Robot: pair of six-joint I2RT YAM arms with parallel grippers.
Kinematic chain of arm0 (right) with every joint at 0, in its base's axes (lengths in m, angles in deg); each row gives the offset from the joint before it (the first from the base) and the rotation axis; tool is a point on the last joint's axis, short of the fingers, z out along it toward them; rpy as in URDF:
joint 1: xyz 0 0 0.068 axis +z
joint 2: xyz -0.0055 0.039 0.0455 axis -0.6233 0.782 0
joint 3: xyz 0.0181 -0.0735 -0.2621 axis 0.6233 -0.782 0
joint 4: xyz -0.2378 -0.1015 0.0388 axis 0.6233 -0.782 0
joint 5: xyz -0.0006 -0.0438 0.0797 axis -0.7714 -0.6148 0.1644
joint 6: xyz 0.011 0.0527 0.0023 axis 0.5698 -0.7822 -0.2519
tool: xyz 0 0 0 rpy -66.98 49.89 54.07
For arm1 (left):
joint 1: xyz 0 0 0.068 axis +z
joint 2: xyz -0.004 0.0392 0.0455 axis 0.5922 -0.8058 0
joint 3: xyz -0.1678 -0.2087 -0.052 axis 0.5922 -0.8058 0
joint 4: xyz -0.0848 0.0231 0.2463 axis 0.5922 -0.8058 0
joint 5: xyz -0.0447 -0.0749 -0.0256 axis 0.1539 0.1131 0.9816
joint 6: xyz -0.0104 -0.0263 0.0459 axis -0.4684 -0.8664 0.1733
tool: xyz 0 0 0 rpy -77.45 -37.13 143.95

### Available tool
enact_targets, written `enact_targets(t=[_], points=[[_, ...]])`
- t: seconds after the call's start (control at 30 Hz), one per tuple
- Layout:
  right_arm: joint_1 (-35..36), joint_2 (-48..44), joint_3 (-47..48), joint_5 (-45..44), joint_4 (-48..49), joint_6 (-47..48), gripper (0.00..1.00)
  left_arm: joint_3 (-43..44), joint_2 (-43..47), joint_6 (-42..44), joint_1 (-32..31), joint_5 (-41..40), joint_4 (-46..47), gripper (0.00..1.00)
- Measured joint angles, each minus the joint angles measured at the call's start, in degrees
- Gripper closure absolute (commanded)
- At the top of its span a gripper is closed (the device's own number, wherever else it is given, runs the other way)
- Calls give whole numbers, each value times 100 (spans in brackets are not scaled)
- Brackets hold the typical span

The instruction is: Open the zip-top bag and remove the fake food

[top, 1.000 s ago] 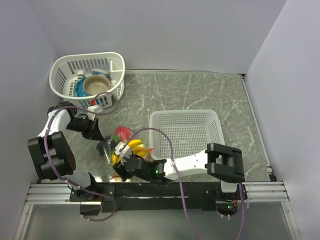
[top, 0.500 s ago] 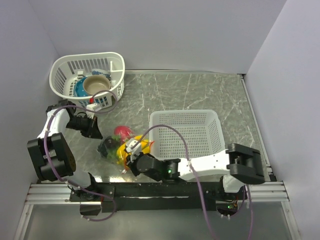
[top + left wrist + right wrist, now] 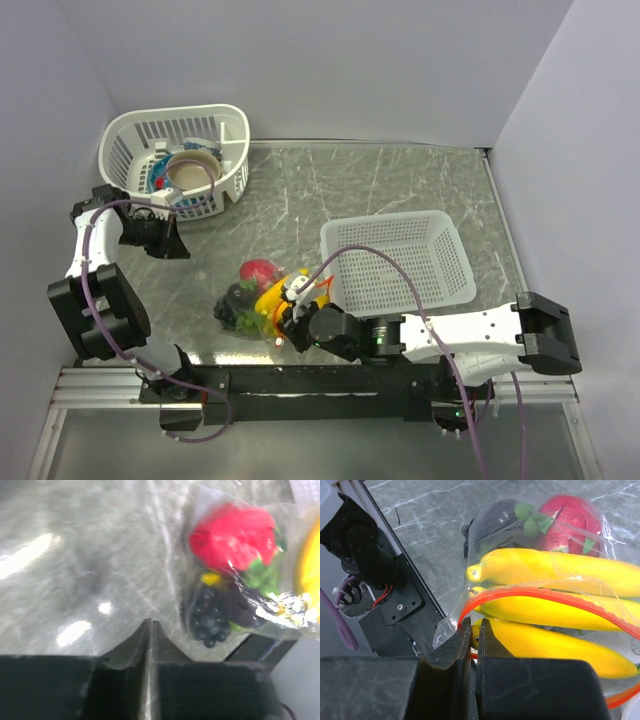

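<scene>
The yellow bananas, still inside the bag on the table, will be released by my right gripper near the middle of the rectangular white mesh basket (image 3: 391, 268).
The clear zip-top bag (image 3: 262, 298) lies on the grey table with the fake food inside: yellow bananas (image 3: 550, 610), a red dragon fruit (image 3: 232, 535) and a dark bumpy cluster (image 3: 210, 617). My right gripper (image 3: 293, 318) sits at the bag's near right edge. In the right wrist view this gripper (image 3: 475, 625) is shut on the end of the nearest banana, just beside the orange-red zip strip (image 3: 530, 594). My left gripper (image 3: 178, 245) hangs to the left of the bag, apart from it. Seen from its own wrist, the left gripper (image 3: 150, 621) is shut, with nothing visible in it.
A rectangular white mesh basket (image 3: 395, 218) stands right of the bag. A rounder white basket (image 3: 130, 125) at the back left holds a tan bowl (image 3: 193, 168) and a blue item (image 3: 158, 178). Walls close in on the left, back and right; a metal rail (image 3: 300, 380) runs along the near edge.
My right gripper held the bananas by one end and shifted right, taking the bag a little with it. The rectangular basket slid right. My left gripper drew back to the left, off the bag.
</scene>
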Motion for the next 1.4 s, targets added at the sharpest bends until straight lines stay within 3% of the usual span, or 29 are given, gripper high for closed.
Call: enact_targets(t=[0.03, 0.07, 0.1, 0.37, 0.63, 0.8, 0.97, 1.03, 1.07, 1.27, 1.4], points=[[-4, 15, 2, 4, -7, 2, 100, -48, -7, 66, -28, 70, -52, 44], [-4, 66, 24, 9, -20, 2, 100, -133, -7, 144, -81, 125, -96, 14], [-4, 142, 57, 9, -33, 4, 100, -229, -4, 201, -146, 175, -184, 1], [-7, 726, 133, 138, -9, -9, 100, -990, -4, 616, -511, 133, -522, 1], [-9, 1054, 133, 273, 323, -166, 100, -1517, -72, 317, -1056, -212, 286, 1], [-9, 1145, 131, 328, 459, -269, 100, -1429, -330, 63, -1451, -238, 662, 25], [-17, 1152, 118, 426, 557, -369, 100, -1064, -732, -61, -1589, -79, 721, 36], [-24, 1152, 83, 461, 614, -415, 100, -960, -909, -28, -1620, 59, 699, 63], [-24, 1152, 61, 470, 638, -437, 100, -935, -990, 2, -1644, 133, 671, 98], [-31, 1156, 44, 505, 680, -455, 100, -748, -1403, 413, -1799, 391, 188, 99], [-31, 1158, 101, 503, 579, -396, 100, -540, -1423, 702, -1552, 428, -214, 99]])
